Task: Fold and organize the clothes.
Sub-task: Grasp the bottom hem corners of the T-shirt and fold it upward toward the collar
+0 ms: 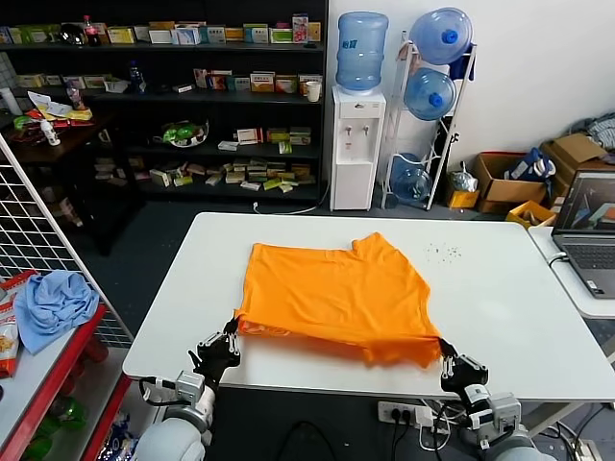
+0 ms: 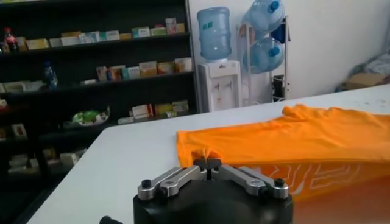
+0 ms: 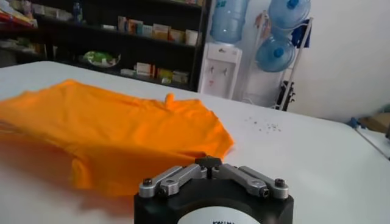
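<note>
The lettered layer sags under the T-shirt's raised near edge, so the robot's grippers should put that edge down and take that layer's near corners [image 1: 246, 328] to pull the T-shirt closer.
The bright orange T-shirt [image 1: 336, 293] lies on the white table [image 1: 509, 317], with a sleeve pointing to the far side. Its near edge is raised a little off the table between my two grippers. My left gripper [image 1: 231, 328] is shut on the near left corner, where the cloth puckers at the fingertips in the left wrist view [image 2: 207, 163]. White lettering [image 2: 286, 176] shows on the layer beneath. My right gripper [image 1: 446, 348] is shut at the near right corner, and in the right wrist view [image 3: 208, 161] the shirt [image 3: 122, 128] reaches its tips.
A light blue cloth [image 1: 56, 303] lies on a red rack by a wire grid on the left. A laptop [image 1: 588, 230] sits on a side table at the right. Shelves, a water dispenser [image 1: 356, 144] and boxes stand beyond the table.
</note>
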You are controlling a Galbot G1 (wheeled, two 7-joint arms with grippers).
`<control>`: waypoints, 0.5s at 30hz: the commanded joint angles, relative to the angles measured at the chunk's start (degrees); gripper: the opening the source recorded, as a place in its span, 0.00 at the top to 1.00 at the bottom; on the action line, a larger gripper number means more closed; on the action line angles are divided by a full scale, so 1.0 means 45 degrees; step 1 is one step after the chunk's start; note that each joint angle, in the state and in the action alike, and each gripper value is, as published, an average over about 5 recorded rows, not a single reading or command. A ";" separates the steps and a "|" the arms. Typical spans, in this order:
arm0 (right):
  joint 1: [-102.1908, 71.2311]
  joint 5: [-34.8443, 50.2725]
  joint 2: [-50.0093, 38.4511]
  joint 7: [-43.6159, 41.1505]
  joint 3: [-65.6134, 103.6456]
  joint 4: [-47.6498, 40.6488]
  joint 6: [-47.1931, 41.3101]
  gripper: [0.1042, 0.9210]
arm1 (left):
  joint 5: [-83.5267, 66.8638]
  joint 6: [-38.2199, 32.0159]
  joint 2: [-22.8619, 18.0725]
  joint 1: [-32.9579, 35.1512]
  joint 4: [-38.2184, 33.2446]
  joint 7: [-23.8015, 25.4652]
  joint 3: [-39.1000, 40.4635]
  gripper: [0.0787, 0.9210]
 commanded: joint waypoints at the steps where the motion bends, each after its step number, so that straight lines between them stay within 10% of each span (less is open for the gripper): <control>1: 0.2208 0.0139 -0.0337 -0.0063 -0.0605 -0.1716 0.0139 0.98 | -0.0043 -0.0181 -0.0045 -0.1499 0.1665 0.0004 0.0453 0.98; 15: 0.4467 0.0845 -0.1095 -0.0277 -0.2104 -0.3875 0.0059 0.98 | 0.0015 -0.0420 -0.0014 -0.2159 0.2669 0.0065 0.1171 0.98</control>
